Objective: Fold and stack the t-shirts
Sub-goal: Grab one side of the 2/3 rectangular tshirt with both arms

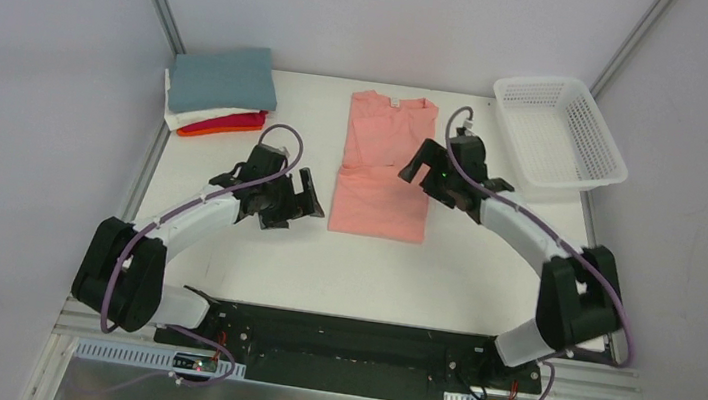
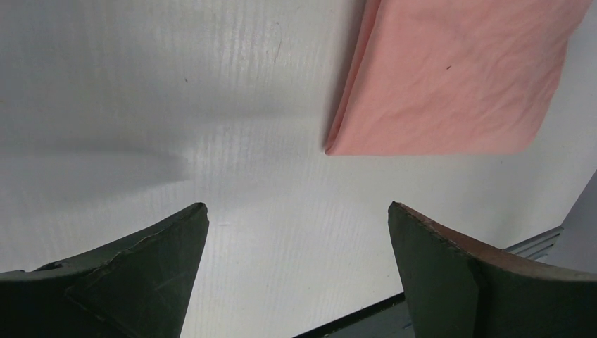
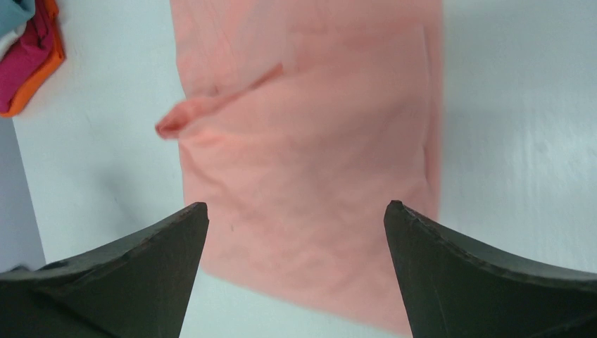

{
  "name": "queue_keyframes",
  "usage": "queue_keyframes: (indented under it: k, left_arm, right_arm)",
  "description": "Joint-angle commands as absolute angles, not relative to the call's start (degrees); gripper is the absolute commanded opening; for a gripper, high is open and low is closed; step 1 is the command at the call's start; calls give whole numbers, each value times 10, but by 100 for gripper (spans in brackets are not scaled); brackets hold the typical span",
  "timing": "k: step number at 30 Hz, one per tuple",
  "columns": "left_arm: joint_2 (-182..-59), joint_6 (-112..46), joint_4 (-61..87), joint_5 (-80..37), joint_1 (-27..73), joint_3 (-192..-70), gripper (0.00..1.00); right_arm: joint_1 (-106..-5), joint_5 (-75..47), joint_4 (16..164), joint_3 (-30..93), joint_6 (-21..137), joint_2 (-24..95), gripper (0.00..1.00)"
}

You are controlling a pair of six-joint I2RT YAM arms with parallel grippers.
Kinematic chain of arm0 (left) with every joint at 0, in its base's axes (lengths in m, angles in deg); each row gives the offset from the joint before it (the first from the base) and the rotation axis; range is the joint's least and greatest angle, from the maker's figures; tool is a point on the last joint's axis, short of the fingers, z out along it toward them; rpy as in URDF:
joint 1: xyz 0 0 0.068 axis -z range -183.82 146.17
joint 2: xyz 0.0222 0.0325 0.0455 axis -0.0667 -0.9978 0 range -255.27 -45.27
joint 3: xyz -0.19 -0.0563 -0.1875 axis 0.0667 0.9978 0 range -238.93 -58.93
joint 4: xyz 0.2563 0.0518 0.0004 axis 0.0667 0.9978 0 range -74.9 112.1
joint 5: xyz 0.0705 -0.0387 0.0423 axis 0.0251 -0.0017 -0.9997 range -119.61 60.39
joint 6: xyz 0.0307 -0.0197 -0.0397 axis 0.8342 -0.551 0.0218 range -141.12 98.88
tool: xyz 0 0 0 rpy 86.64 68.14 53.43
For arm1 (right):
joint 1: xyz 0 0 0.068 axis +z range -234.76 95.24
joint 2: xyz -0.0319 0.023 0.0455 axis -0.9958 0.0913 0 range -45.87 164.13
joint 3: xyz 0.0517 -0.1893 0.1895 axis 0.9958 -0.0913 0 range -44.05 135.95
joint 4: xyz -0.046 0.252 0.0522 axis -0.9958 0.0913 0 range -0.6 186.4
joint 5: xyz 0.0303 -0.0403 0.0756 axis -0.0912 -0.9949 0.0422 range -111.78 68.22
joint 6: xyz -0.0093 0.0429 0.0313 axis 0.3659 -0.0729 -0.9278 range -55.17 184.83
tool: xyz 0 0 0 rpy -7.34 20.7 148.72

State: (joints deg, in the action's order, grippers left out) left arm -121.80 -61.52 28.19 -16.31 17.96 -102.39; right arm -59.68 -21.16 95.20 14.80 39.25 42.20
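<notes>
My left gripper is going to close on the near folded corner (image 1: 331, 229) (image 2: 329, 151) of the salmon-pink t-shirt, on the side toward the stack of folded t-shirts.
The salmon-pink t-shirt (image 1: 384, 166) lies flat in the table's middle as a long strip, sleeves folded in, collar at the far end. It also shows in the left wrist view (image 2: 450, 77) and the right wrist view (image 3: 310, 141). A stack of folded t-shirts (image 1: 219, 90), grey-blue on top, then white, red and orange, sits at the far left. My left gripper (image 1: 305, 197) is open and empty, just left of the shirt's near left corner. My right gripper (image 1: 417, 164) is open and empty above the shirt's right edge.
A white plastic lattice basket (image 1: 559, 131) stands at the far right corner. The white table (image 1: 342, 269) ends at a black base plate at the near edge. Grey walls with metal posts close in the back and sides.
</notes>
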Motion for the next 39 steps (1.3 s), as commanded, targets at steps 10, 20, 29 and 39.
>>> queue_keyframes:
  k: [10, 20, 29, 39]
  left_arm:
    - [-1396, -659, 197, -124, 232, -1072, 72]
    - [-1437, -664, 190, -123, 240, -1074, 37]
    - [-1436, -663, 189, -129, 241, -1064, 23]
    - [-1423, -657, 189, -140, 245, -1059, 0]
  right_arm:
    - [-653, -99, 897, -112, 269, 219, 99]
    - [-653, -99, 875, -121, 260, 262, 92]
    - [-653, -102, 869, -122, 259, 286, 85]
    - [-653, -90, 854, -127, 250, 323, 58]
